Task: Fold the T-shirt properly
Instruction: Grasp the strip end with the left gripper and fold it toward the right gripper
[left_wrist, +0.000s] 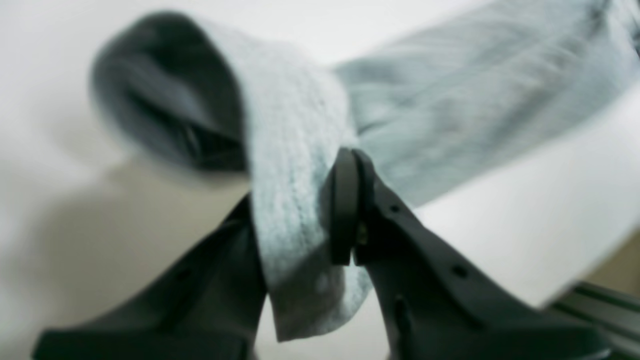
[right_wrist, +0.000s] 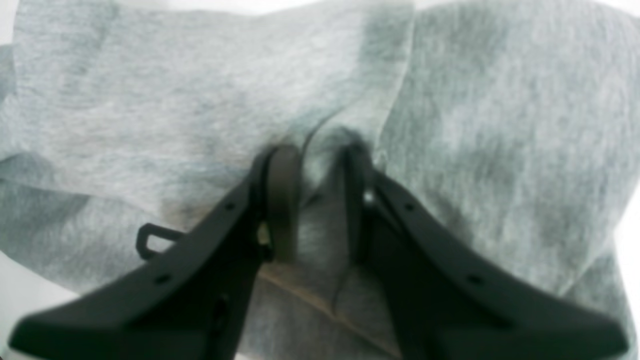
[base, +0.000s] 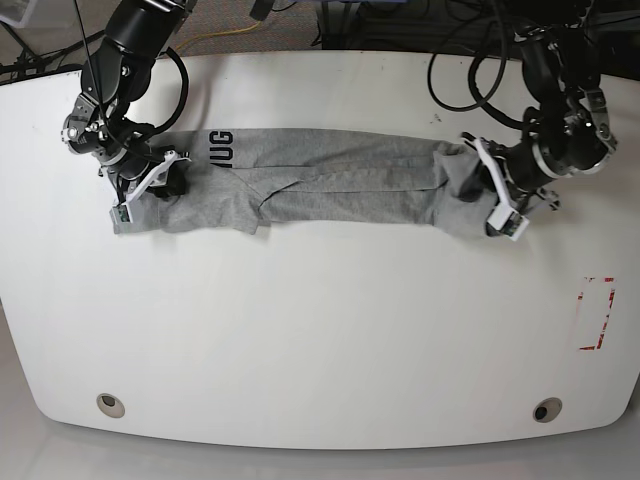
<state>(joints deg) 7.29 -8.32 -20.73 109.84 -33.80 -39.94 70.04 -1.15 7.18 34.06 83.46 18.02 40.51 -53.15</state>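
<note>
I need to have my left gripper release the lifted end of the T-shirt on top of the middle of the stretched grey band (base: 342, 192).
The light grey T-shirt (base: 330, 185) lies stretched in a long narrow band across the white table, with black letters "UG" (base: 220, 148) showing near its left end. My left gripper (base: 470, 190), on the right of the base view, is shut on the shirt's right end; in the left wrist view (left_wrist: 300, 210) the cloth (left_wrist: 295, 150) is pinched between the fingers and lifted. My right gripper (base: 165, 188), on the left of the base view, is shut on a fold at the shirt's left end; the right wrist view (right_wrist: 320, 170) shows cloth (right_wrist: 200, 100) bunched between the pads.
The white table (base: 320, 340) runs wide in front of the shirt. A red-outlined rectangle (base: 597, 313) is marked near the right edge. Two round holes (base: 110, 404) sit near the front corners. Cables (base: 480, 80) hang behind the arm on the right.
</note>
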